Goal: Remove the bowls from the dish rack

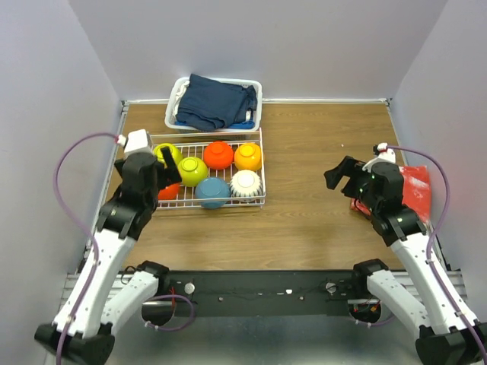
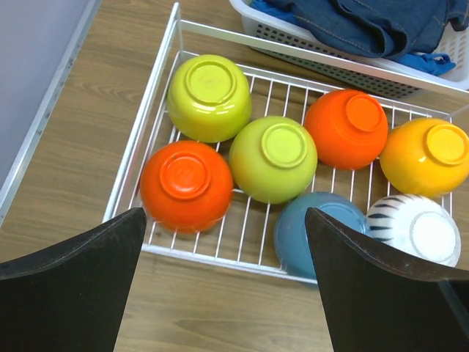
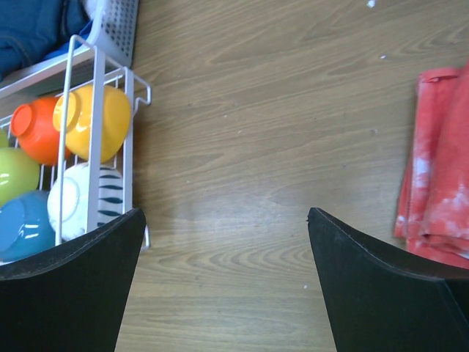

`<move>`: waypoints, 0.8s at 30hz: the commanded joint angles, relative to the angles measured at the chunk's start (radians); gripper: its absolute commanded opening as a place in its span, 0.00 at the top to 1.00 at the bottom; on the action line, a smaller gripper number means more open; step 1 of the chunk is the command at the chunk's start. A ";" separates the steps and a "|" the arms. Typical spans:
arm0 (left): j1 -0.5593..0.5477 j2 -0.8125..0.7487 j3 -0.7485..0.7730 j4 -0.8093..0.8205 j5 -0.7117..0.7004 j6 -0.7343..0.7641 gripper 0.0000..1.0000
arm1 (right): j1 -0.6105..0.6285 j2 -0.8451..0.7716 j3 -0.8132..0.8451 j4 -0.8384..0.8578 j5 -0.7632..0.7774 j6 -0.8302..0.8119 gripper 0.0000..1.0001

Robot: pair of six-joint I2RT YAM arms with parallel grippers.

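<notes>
My left gripper is to close on the blue bowl's side (image 1: 201, 188) (image 2: 284, 236) that faces the red-orange bowl in the front row of the dish rack.
The white wire dish rack (image 1: 259, 169) (image 2: 154, 95) (image 3: 128, 110) holds several bowls, all upside down. Two are lime-green (image 2: 209, 97) (image 2: 273, 158), two red-orange (image 2: 186, 185) (image 2: 346, 128), one orange-yellow (image 2: 425, 155) (image 3: 95, 121), one blue (image 2: 293, 227) (image 1: 212, 192), and one white with dark stripes (image 2: 414, 227) (image 3: 84, 198). My left gripper (image 1: 169, 166) (image 2: 223, 293) hovers open over the rack's left front corner, nothing between its fingers. Far right of the rack, my right gripper (image 1: 340, 173) (image 3: 223, 293) is open above bare table.
A white plastic basket (image 1: 255, 114) with dark blue cloth (image 1: 217, 103) stands behind the rack. A red cloth (image 1: 415, 190) (image 3: 440, 169) lies near the table's right edge under my right arm. Walls close in left, right and back.
</notes>
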 commanded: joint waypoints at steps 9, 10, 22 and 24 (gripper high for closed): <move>-0.031 0.543 0.355 -0.126 0.051 -0.003 0.01 | 0.015 -0.038 -0.031 0.021 -0.240 -0.026 0.00; -0.043 0.588 0.367 -0.132 0.034 0.007 0.01 | 0.017 -0.044 -0.038 0.026 -0.245 -0.026 0.00; -0.102 0.826 0.496 -0.153 0.034 0.147 0.01 | 0.017 0.057 0.023 0.011 -0.288 -0.042 0.00; -0.109 0.854 0.514 -0.175 0.034 0.127 0.01 | 0.017 0.069 0.021 0.018 -0.297 -0.037 0.00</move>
